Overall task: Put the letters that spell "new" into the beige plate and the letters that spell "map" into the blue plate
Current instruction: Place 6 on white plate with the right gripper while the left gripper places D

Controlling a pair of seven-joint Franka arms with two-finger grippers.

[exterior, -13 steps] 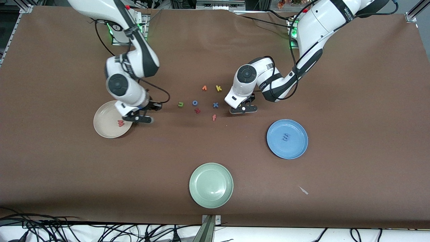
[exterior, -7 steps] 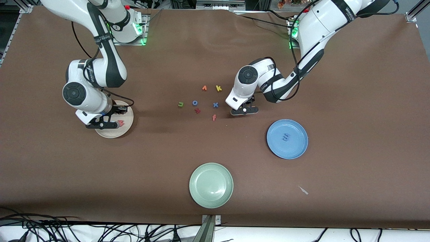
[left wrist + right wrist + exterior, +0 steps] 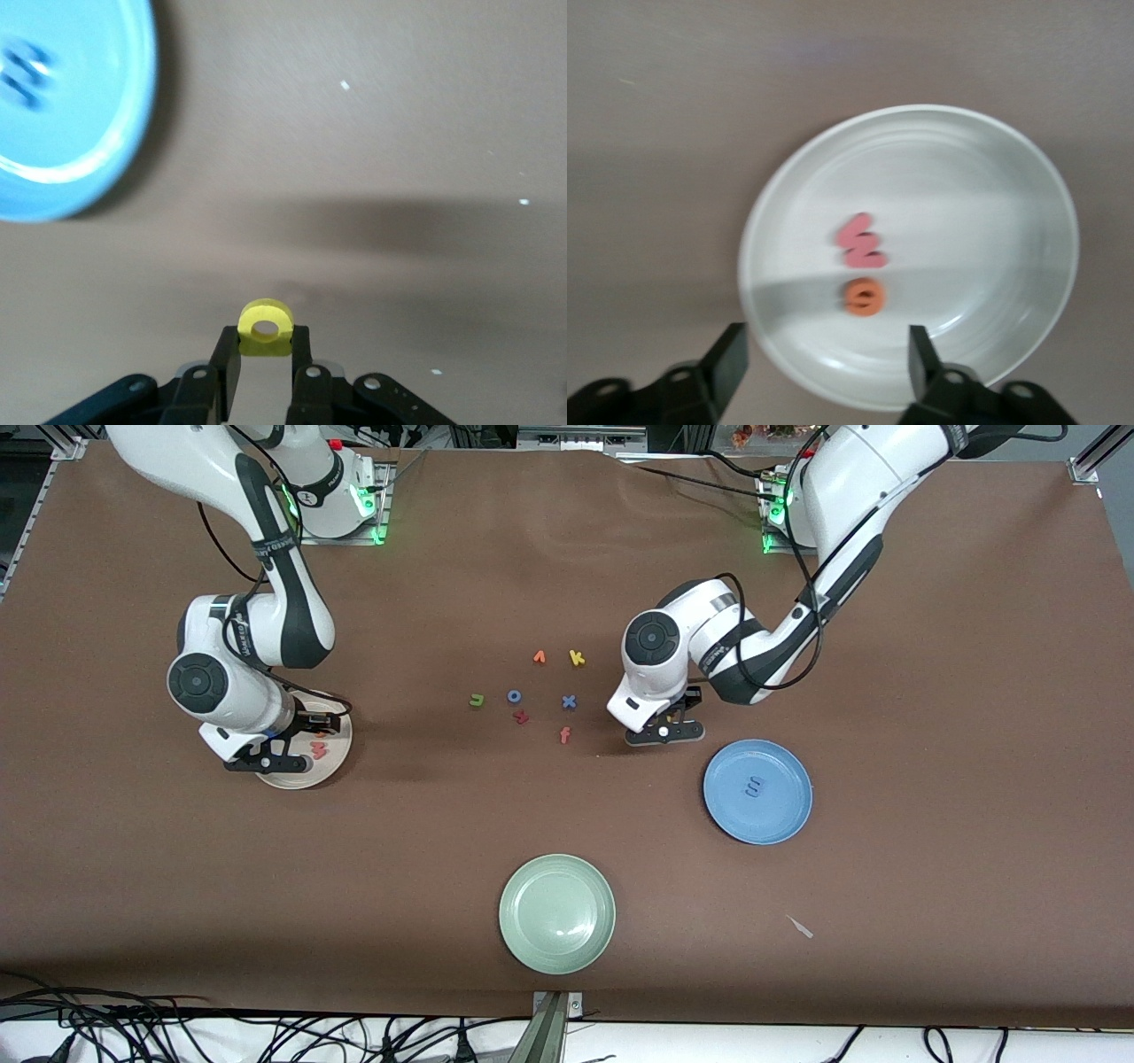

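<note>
Next, my left gripper releases the yellow a close beside the blue m (image 3: 741, 779) (image 3: 62, 109), on its side toward the loose letters. The yellow a is now just above the table.
My right gripper (image 3: 266, 760) (image 3: 825, 363) hangs open over the beige plate (image 3: 301, 778) (image 3: 983, 221), nothing between its fingers. In that plate lie the pinkish-red w (image 3: 317, 751) (image 3: 861, 242) and the orange e (image 3: 864, 297), side by side. The green n (image 3: 477, 701) rests on the table among the loose letters. My left gripper (image 3: 664, 732) (image 3: 266, 341) is shut on the yellow a (image 3: 266, 326), just above the table between the letter cluster and the blue plate (image 3: 784, 815) (image 3: 133, 133). The blue m (image 3: 754, 786) (image 3: 27, 71) lies in the blue plate.
Loose letters in the table's middle: orange v (image 3: 539, 657), yellow k (image 3: 577, 658), blue o (image 3: 514, 696), blue x (image 3: 569, 701), a dark red letter (image 3: 521, 716) and an orange-red one (image 3: 564, 734). A pale green plate (image 3: 556, 913) sits nearest the front camera.
My right gripper swung over the beige plate and opened; the orange e now lies beside the w. My left gripper shut on the yellow a and carried it toward the blue plate.
</note>
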